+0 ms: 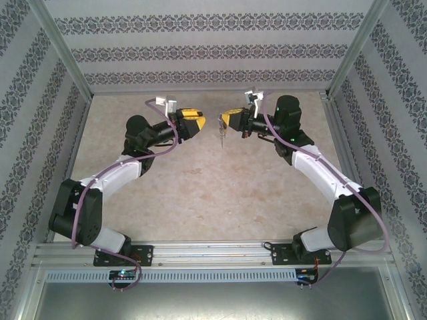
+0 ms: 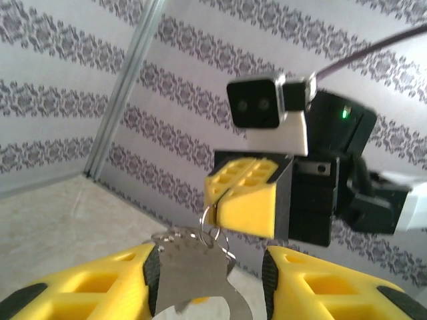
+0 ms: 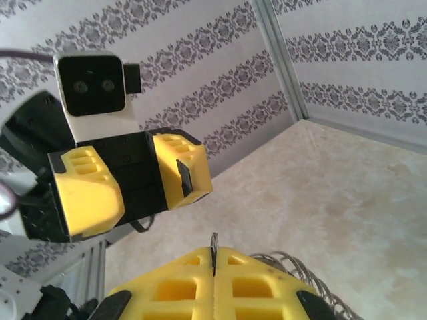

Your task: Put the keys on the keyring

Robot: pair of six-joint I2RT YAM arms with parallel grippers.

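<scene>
The hanging key is in front of my left gripper's open fingers, below the keyring in my right gripper, so next my left gripper takes the keyring's edge (image 2: 212, 232) to free my right gripper.
My right gripper (image 1: 225, 120) is shut on the keyring (image 2: 208, 223), a coil of thin silver wire whose edge pokes out between the closed yellow fingers (image 3: 214, 239). A flat silver key (image 2: 193, 273) hangs below that ring, seen from above as a small dangling piece (image 1: 219, 138). My left gripper (image 1: 200, 123) faces the right one at close range, well above the table. Its jaws are open, with the key (image 2: 211, 260) in front of them. The key hangs clear of both black pads (image 2: 152, 270), with a gap between it and the left gripper's fingertips. More wire coils (image 3: 300, 267) bulge beside the right fingers.
The beige table (image 1: 200, 193) lies well below both grippers. Patterned walls and metal frame posts (image 1: 63, 53) close in the back and sides. Both arms reach inward from the near rail (image 1: 213, 252).
</scene>
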